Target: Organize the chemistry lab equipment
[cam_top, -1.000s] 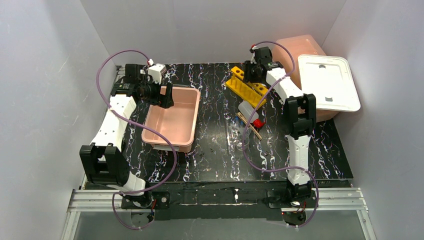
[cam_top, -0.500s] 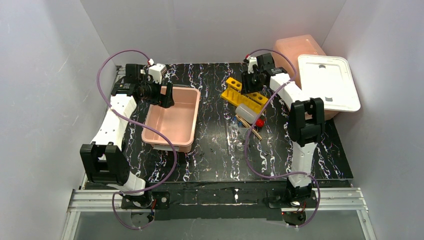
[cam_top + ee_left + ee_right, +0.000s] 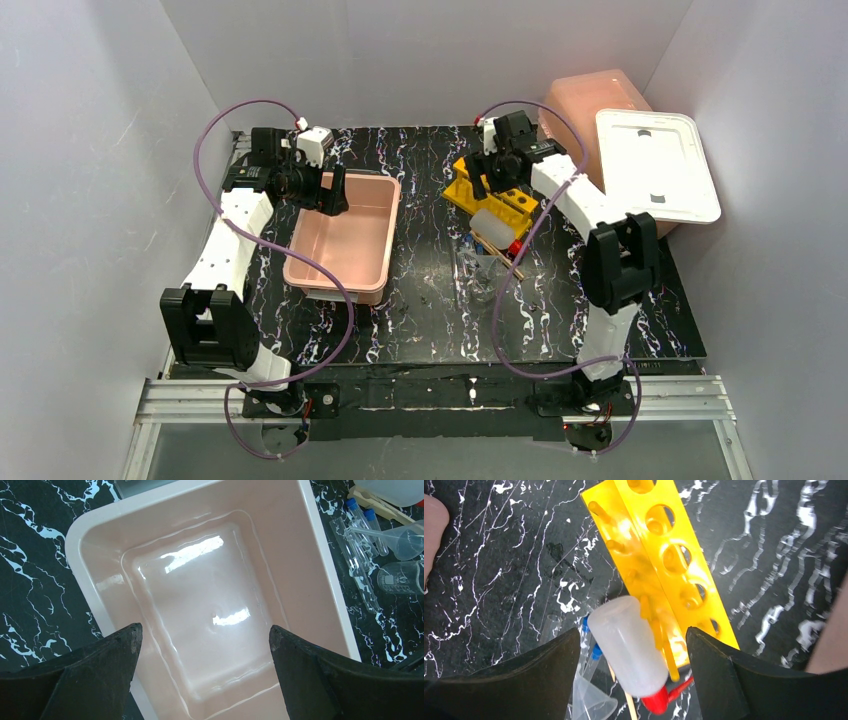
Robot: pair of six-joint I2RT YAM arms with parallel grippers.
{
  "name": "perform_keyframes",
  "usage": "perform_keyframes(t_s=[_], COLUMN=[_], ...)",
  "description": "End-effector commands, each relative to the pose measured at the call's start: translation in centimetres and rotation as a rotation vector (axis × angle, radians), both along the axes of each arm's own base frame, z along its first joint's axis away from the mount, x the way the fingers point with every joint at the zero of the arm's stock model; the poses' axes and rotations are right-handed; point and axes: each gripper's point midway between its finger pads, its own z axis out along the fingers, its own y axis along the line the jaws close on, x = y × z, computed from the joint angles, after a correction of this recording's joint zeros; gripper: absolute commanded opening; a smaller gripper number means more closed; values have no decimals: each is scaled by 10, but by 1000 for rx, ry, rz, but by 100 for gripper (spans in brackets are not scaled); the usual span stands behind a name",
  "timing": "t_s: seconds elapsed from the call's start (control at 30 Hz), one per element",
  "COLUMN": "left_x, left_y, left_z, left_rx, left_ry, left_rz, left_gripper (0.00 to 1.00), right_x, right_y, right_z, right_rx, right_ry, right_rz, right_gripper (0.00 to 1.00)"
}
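The long uncapped clear tube lying nearest the empty pink tub is next for my right gripper, which should go there and close near the tube's far open end [image 3: 455, 257] [image 3: 548, 630].
The yellow tube rack [image 3: 488, 190] lies on the black mat at the back middle; it also shows in the right wrist view [image 3: 664, 560]. A translucent white bottle with a red cap [image 3: 631, 647] leans against the rack's near end [image 3: 497, 226]. Clear tubes with blue caps [image 3: 364, 516], a clear funnel [image 3: 591, 702], a small beaker [image 3: 402, 577] and a wooden test-tube clamp [image 3: 503, 258] lie beside it. My right gripper [image 3: 631, 672] is open above the bottle and rack, holding nothing. My left gripper [image 3: 202, 680] is open over the empty pink tub [image 3: 90, 545], holding nothing.
A second pink tub [image 3: 590, 95] stands at the back right with a white rectangular lid [image 3: 655, 165] resting on it. The pink tub [image 3: 345, 285] sits left of middle on the mat. Grey walls close in both sides and the back.
My right gripper has moved left above the yellow rack and bottle. The rack and bottle have shifted slightly toward the front. The left arm has not moved.
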Motion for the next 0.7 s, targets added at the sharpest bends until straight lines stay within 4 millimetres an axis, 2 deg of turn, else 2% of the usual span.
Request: perform_keyframes(t_s=[0.0, 0.1, 0.17, 0.27, 0.43, 0.53, 0.67], left_x=[0, 3, 5, 4, 0, -1, -3], left_y=[0, 2, 4, 3, 0, -1, 0], left_z=[23, 26, 27, 27, 27, 31, 36], left_rx=[-15, -16, -15, -25, -49, -51, -51], left_ry=[-55, -55, -54, -38, -26, -37, -52], left_rz=[17, 44, 69, 77, 74, 74, 75], left_gripper=[98, 98, 98, 98, 98, 98, 98], right_x=[-1, -23, -44, -75, -110, -123, -124], right_y=[-10, 11, 30, 56, 79, 91, 93], right_z=[86, 106, 101, 72, 7, -20, -44], right_rx=[-15, -40, -30, 12, 37, 47, 35], right_ry=[-256, -323, -295, -197, -22, 36, 75], right_rz=[-123, -103, -77, -67, -93, -83, -102], right_gripper=[84, 81, 80, 78, 75, 72, 68])
